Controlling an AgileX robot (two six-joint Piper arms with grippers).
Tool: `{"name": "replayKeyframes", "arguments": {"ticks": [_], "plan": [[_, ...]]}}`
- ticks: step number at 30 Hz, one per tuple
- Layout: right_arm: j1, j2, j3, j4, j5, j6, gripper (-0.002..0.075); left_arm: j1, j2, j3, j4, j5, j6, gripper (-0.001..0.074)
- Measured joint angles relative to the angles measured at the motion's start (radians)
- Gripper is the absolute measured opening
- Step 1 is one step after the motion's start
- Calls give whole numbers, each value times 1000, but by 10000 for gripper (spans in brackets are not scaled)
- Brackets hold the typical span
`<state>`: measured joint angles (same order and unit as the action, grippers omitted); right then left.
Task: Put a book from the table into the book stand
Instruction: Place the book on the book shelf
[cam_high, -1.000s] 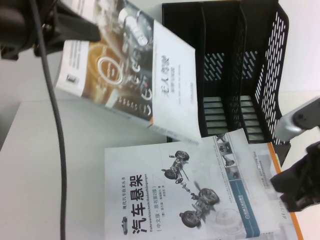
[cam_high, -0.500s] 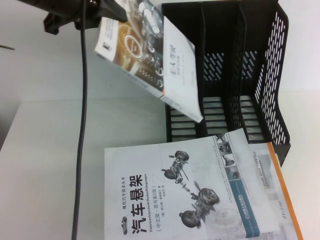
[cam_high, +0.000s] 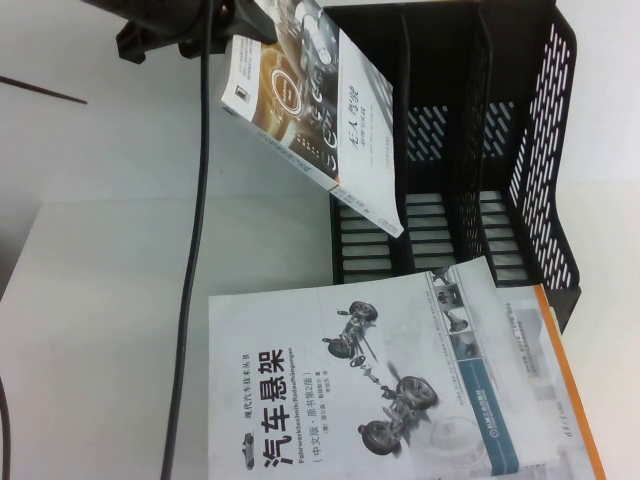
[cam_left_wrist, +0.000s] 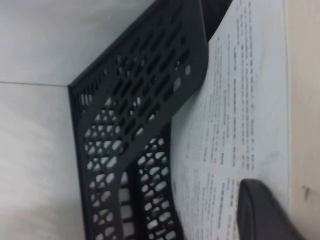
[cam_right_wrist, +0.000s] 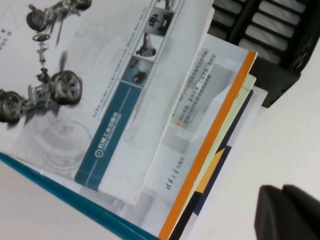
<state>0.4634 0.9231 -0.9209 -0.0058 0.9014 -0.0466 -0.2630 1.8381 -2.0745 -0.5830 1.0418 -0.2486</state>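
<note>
Next, my left gripper lets go of the brown dashboard book upright in the book stand's end compartment (cam_high: 368, 246) (cam_left_wrist: 131, 212) closest to the black cable.
My left gripper (cam_high: 243, 27) is at the top left of the high view, shut on the upper corner of the book (cam_high: 320, 110). The book has a brown dashboard picture and a white title half. It hangs tilted in the air, with its lower corner over the front of the left compartment of the black book stand (cam_high: 470, 150). In the left wrist view one black finger (cam_left_wrist: 265, 215) presses on the book's text-covered back (cam_left_wrist: 240, 100), beside the stand's perforated wall (cam_left_wrist: 140, 125). My right gripper (cam_right_wrist: 289, 214) is shut and empty above the white table (cam_right_wrist: 280, 130). It is out of the high view.
A white book with a car suspension drawing (cam_high: 370, 380) lies on the table (cam_high: 110, 300) in front of the stand. It lies on an orange-edged book (cam_high: 565, 350). Both show in the right wrist view, the white one (cam_right_wrist: 100, 75) and the orange-edged one (cam_right_wrist: 215, 135). A black cable (cam_high: 195, 250) hangs at the left.
My left gripper has carried the book to the right, so its lower corner now hangs over the stand's left compartment. My right gripper has withdrawn out of the high view.
</note>
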Motion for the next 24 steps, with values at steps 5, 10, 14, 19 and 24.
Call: {"name": "replayKeyframes", "arguments": {"ticks": [5,10,14,19,24], "plan": [[0,0,0,-4,2,16,-2,-7,11,-8,63,-5,-38,101],[0,0,0,-11,4,16,-2,-47,32,-10,132,-37,-63,100],[0,0,0,-12,8,16,-2,-80,61,-10,169,-53,-85,100],[0,0,0,-12,8,18,-2,-91,73,-10,188,-53,-107,100],[0,0,0,-12,6,18,-2,-113,76,-10,192,-70,-124,100]]}}
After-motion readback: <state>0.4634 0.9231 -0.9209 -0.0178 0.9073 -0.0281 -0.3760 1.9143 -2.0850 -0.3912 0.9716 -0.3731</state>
